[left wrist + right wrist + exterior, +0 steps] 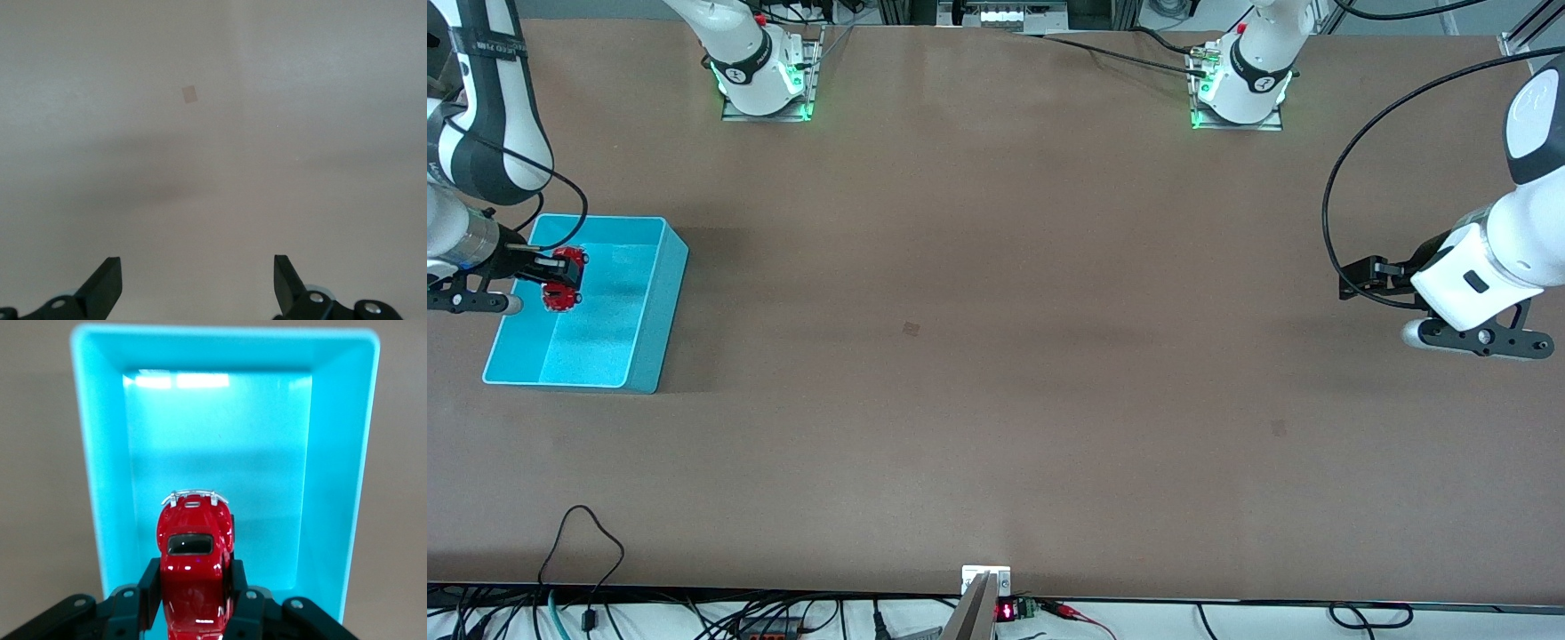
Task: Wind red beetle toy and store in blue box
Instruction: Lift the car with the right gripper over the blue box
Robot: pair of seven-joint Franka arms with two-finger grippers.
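Next, I release the red beetle toy with my right gripper on the blue box's bottom, near the box's end (626, 268) (212, 553) towards the arm bases.
The red beetle toy (562, 278) (194, 567) is pinched by its sides in my right gripper (551, 277) (194, 583), which is shut on it and hangs over the open top of the blue box (654, 307) (93, 453), near the box's end by the table's edge at the right arm's end. The toy's silvery end points into the box. My left gripper (1356, 283) (198, 283) is open and holds nothing; it waits above bare table at the left arm's end.
The brown table (996, 356) spreads between the two arms, with small dark marks (911, 329) on it. Cables (587, 533) lie along the table edge nearest the front camera. The arm bases (765, 76) stand along the top.
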